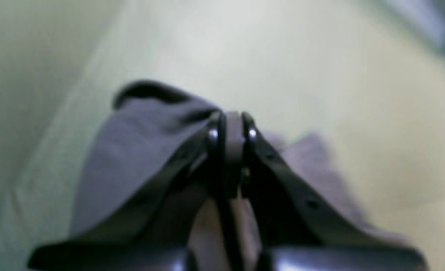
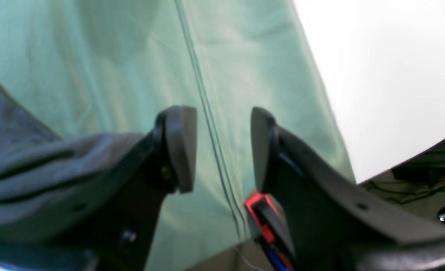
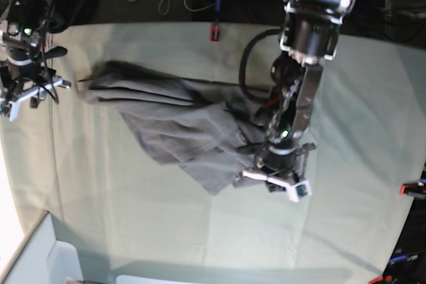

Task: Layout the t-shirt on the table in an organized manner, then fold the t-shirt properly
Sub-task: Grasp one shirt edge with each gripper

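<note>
I will release the dark grey t-shirt's edge with my left gripper on the bare table (image 3: 337, 91) just outside my left arm. The shirt now lies crumpled across the table's middle.
The dark grey t-shirt (image 3: 180, 118) lies crumpled in a long heap across the middle of the table (image 3: 133, 217). My left gripper (image 3: 266, 179) is shut on the shirt's near right edge. In the left wrist view its jaws (image 1: 231, 124) pinch a fold of the grey shirt (image 1: 143, 150) above the pale cloth. My right gripper (image 3: 33, 94) is open and empty, just left of the shirt's far left end. In the right wrist view its fingers (image 2: 181, 146) stand wide apart over the green cloth (image 2: 113, 56), with the shirt (image 2: 19, 169) beside the left finger.
A red clamp (image 2: 262, 218) sits at the table edge under my right gripper. Other clamps are at the back edge (image 3: 214, 32) and the right edge (image 3: 413, 189). A white box (image 3: 40, 257) stands at the front left corner. Cables lie behind the table.
</note>
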